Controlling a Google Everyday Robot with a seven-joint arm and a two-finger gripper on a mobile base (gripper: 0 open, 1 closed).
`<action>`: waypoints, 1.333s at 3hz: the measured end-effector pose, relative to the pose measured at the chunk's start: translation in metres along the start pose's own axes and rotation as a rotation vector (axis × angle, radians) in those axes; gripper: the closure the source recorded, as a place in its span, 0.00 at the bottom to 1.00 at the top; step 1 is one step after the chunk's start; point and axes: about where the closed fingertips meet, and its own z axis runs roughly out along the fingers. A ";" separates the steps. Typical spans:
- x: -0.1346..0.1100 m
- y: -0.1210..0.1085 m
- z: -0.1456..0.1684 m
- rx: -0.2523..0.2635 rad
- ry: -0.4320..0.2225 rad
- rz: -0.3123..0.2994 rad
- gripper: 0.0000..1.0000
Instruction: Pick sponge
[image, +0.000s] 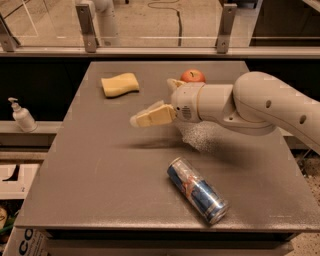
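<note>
Next, I grip the sponge's end nearer the red apple (131, 83), leaving the other sticking out.
The sponge (120, 84) is a pale yellow block with wavy sides, lying flat at the back left of the grey table (100, 170). My gripper (152, 100) hovers above the table's middle, to the right of the sponge and a little nearer than it, apart from it. It is open and empty. One cream finger (150, 116) points left toward the sponge, and the other finger (175, 83) sits up by the apple. The white arm (250, 102) reaches in from the right.
A red apple (193, 75) sits at the back, partly behind the gripper. A blue drink can (197, 190) lies on its side at the front right. A soap bottle (22, 116) stands on a ledge off the table's left. A glass railing runs behind.
</note>
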 end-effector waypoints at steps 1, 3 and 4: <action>-0.002 0.001 0.009 -0.011 -0.004 -0.002 0.00; -0.002 0.000 0.039 -0.011 -0.006 -0.017 0.00; -0.002 -0.002 0.075 0.000 -0.010 -0.027 0.00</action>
